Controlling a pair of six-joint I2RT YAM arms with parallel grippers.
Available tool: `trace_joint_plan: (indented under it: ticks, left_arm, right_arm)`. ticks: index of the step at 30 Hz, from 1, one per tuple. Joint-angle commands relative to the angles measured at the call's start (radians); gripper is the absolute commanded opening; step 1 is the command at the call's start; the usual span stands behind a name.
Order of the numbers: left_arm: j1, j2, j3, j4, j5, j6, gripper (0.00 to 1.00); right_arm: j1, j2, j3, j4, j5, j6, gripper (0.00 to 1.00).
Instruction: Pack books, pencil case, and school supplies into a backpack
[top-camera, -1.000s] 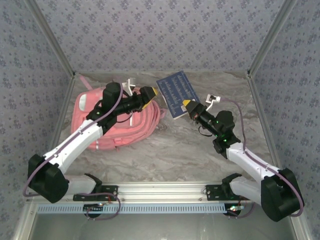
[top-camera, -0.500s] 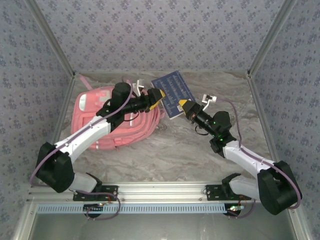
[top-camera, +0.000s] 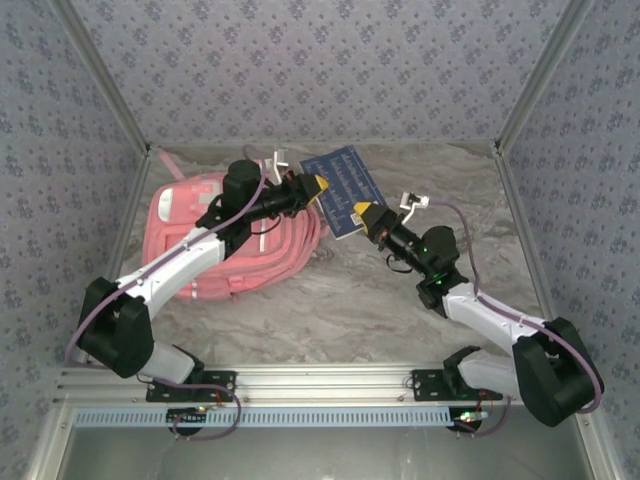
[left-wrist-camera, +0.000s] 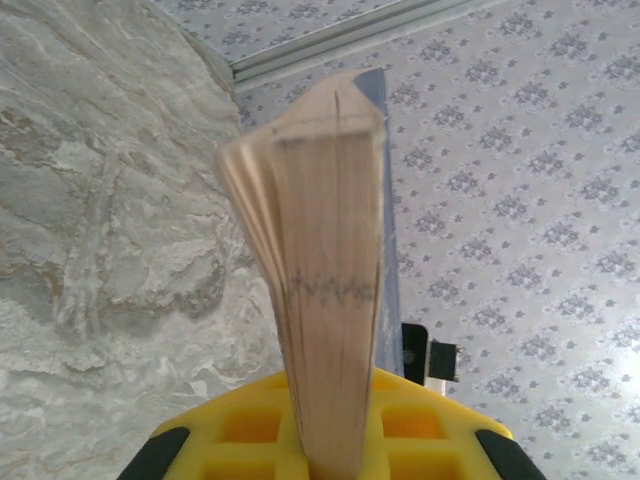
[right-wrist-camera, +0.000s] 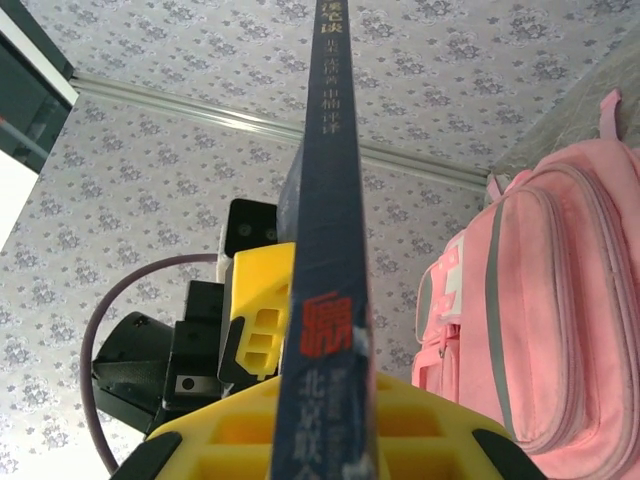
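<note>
My right gripper sits too far up the spine, so it should take the book's bottom end (right-wrist-camera: 322, 455) while my left gripper steadies the book, before packing.
A navy blue book (top-camera: 345, 190) is held off the table between both arms, just right of the pink backpack (top-camera: 235, 240). My left gripper (top-camera: 314, 186) is shut on its page edge (left-wrist-camera: 325, 290), which runs up the left wrist view. My right gripper (top-camera: 360, 216) is shut on the opposite edge, and the spine (right-wrist-camera: 328, 250) with red and white lettering rises straight ahead in the right wrist view. The backpack (right-wrist-camera: 540, 310) stands to the right there. The left gripper's yellow finger (right-wrist-camera: 260, 300) shows behind the spine.
The backpack lies on the marble tabletop (top-camera: 360, 300) at the back left, close to the left wall. Patterned walls enclose the table on three sides. A metal rail (top-camera: 330, 385) runs along the near edge by the arm bases.
The left gripper has swung right from above the backpack and closed on the book's left edge. The right arm has carried the book leftward, toward the backpack.
</note>
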Motion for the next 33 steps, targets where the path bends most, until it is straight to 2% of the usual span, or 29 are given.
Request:
trace_joint_plan:
  ticks: [1,2,4,6,9,12,18,24,29,33]
  left_arm:
    - [0.008,-0.045,-0.026,0.116,-0.017,-0.031,0.00]
    - [0.009,-0.046,-0.034,0.133,-0.024,-0.042,0.00]
    - [0.009,-0.056,-0.053,0.173,-0.044,-0.069,0.00]
    - [0.009,-0.072,-0.072,0.195,-0.075,-0.088,0.00]
    - [0.002,-0.096,-0.102,0.215,-0.128,-0.105,0.00]
    - [-0.009,-0.107,-0.119,0.238,-0.159,-0.113,0.00]
    - [-0.032,-0.105,-0.133,0.271,-0.181,-0.137,0.00]
    - [-0.051,-0.112,-0.142,0.254,-0.183,-0.119,0.00]
    - [-0.055,-0.128,-0.158,0.247,-0.192,-0.113,0.00]
    - [-0.068,-0.135,-0.154,0.227,-0.191,-0.097,0.00]
  right_arm:
    - [0.010,-0.046,0.009,-0.004,0.014,-0.037,0.04]
    - [0.014,-0.050,0.016,-0.017,0.011,-0.045,0.12]
    - [0.026,-0.069,0.027,-0.053,0.026,-0.064,0.41]
    - [0.046,-0.114,0.035,-0.125,0.066,-0.122,0.60]
    - [0.104,-0.184,0.030,-0.210,0.172,-0.207,0.72]
    - [0.131,-0.187,0.021,-0.186,0.204,-0.231,0.73]
    - [0.141,-0.061,-0.014,0.053,0.210,-0.127,0.73]
    - [0.155,-0.020,-0.024,0.124,0.235,-0.114,0.62]
    - [0.154,-0.049,-0.033,0.071,0.273,-0.131,0.58]
    - [0.153,-0.051,-0.028,0.046,0.287,-0.174,0.46]
